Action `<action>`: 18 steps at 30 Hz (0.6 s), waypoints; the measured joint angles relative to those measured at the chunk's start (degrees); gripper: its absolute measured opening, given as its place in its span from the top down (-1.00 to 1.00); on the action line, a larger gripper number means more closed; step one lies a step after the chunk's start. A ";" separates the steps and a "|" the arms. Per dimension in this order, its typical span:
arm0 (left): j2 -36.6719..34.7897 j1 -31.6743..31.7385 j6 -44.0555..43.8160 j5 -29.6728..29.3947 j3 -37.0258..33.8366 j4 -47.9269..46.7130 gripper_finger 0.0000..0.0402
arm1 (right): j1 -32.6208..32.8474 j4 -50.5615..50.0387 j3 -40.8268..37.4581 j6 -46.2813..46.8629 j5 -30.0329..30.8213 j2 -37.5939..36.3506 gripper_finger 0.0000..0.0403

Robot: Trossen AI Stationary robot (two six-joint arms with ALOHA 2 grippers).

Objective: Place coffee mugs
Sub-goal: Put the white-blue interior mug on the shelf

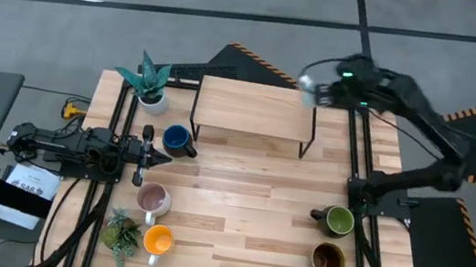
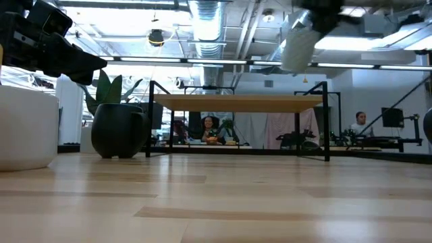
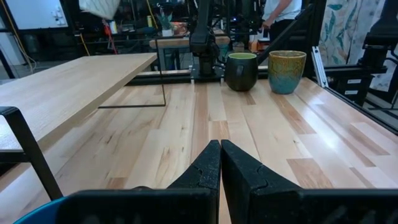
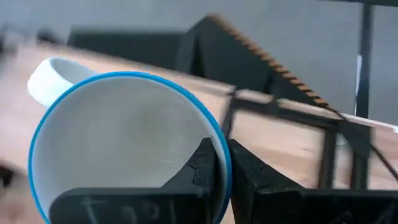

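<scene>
I should use my right gripper to set the white mug down on the wooden shelf's back corner (image 1: 299, 100) that is farthest from the teal plant.
My right gripper (image 4: 217, 152) is shut on the white mug (image 1: 310, 88), which has a blue rim, and carries it in the air over the far right end of the wooden shelf (image 1: 255, 108). In the low view the white mug (image 2: 300, 44) hangs above the shelf top (image 2: 236, 102). My left gripper (image 1: 146, 149) is shut and touches nothing. It lies low at the table's left, just beside the dark blue mug (image 1: 178, 139). The pink mug (image 1: 154, 199) and orange mug (image 1: 158, 239) stand near left. The green mug (image 1: 338, 220) and brown mug (image 1: 328, 259) stand near right. My right gripper pinches the white mug's rim (image 4: 225, 163), with one finger inside the cup and one outside against its wall. The held spot is across the rim from the handle (image 4: 46, 78). The fingers come from above, and the mug hangs below them, lifted clear of the shelf and slightly tilted.
A white pot with a spiky teal plant (image 1: 151, 81) stands at the shelf's far left. A small bushy plant (image 1: 121, 232) sits by the orange mug. The shelf rests on thin black legs (image 1: 311, 139). Bare wood lies in the table's middle (image 1: 248, 199). People sit in the room beyond (image 2: 208, 127).
</scene>
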 joint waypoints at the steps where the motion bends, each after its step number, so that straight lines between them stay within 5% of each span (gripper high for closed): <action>1: 0.00 0.00 0.00 0.00 0.00 0.00 1.00 | 0.84 0.07 0.62 -0.71 -0.92 2.07 0.79; 8: 0.00 0.00 -0.02 0.00 0.00 -0.01 1.00 | 1.95 -0.20 2.22 -3.84 -1.58 11.06 0.79; 18: 0.00 -0.02 0.00 0.00 0.00 -0.02 1.00 | -2.82 -0.07 2.22 -4.09 -0.29 12.76 0.79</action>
